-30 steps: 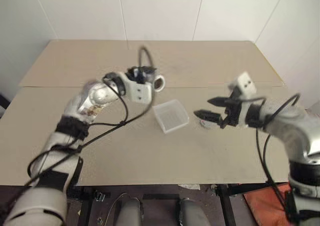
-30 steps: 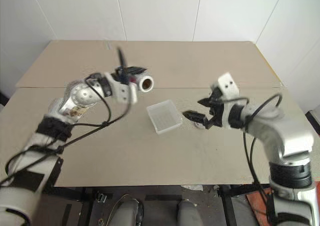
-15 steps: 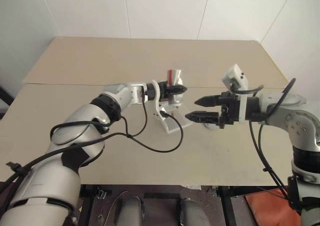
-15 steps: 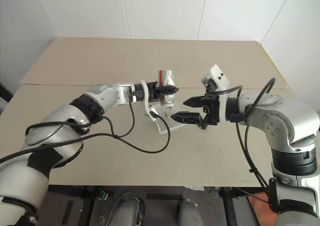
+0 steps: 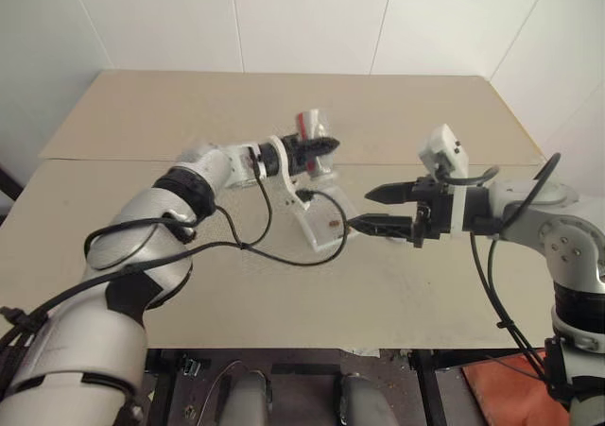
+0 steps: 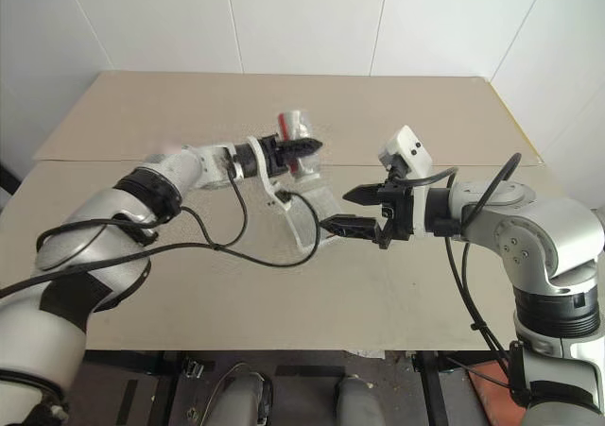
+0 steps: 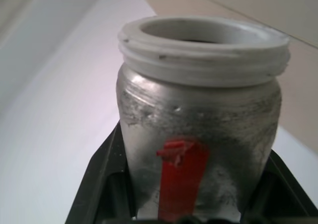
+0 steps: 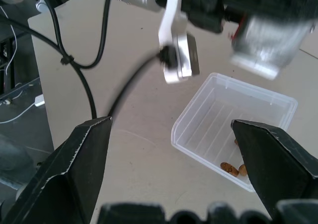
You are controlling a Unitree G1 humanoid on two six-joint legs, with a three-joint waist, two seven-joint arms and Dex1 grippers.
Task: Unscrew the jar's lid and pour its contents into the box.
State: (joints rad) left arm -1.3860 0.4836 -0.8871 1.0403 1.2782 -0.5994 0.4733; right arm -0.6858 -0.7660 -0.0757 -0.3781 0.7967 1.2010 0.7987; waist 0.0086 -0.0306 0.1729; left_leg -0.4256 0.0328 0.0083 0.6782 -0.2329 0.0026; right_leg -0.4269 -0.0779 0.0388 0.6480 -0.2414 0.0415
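Observation:
Next, the left gripper stands the jar on the tan table (image 5: 248, 224) beside the box.
My left gripper (image 5: 325, 146) is shut on the jar (image 5: 310, 125), a silver-grey cylinder with a red stripe and no cap. The jar (image 8: 268, 37) hangs mouth-down over the far side of the box (image 8: 198, 122), a clear shallow plastic tray on the tan table. The contents (image 8: 231, 169), a few small brown bits, lie in the box's corner. The jar (image 7: 198, 119) fills the left wrist view with its threaded mouth open. My right gripper (image 5: 362, 209) hovers open just right of the box (image 5: 319, 230), holding nothing. The lid is out of view.
The tan table (image 5: 142, 256) has a seam running across its middle and white walls behind it. Black cables (image 5: 269, 251) from my left arm loop down over the table left of the box.
My left wrist has rolled and the jar has gone from tilted to mouth-down over the box. Brown bits now show in the box. The right gripper has hardly moved.

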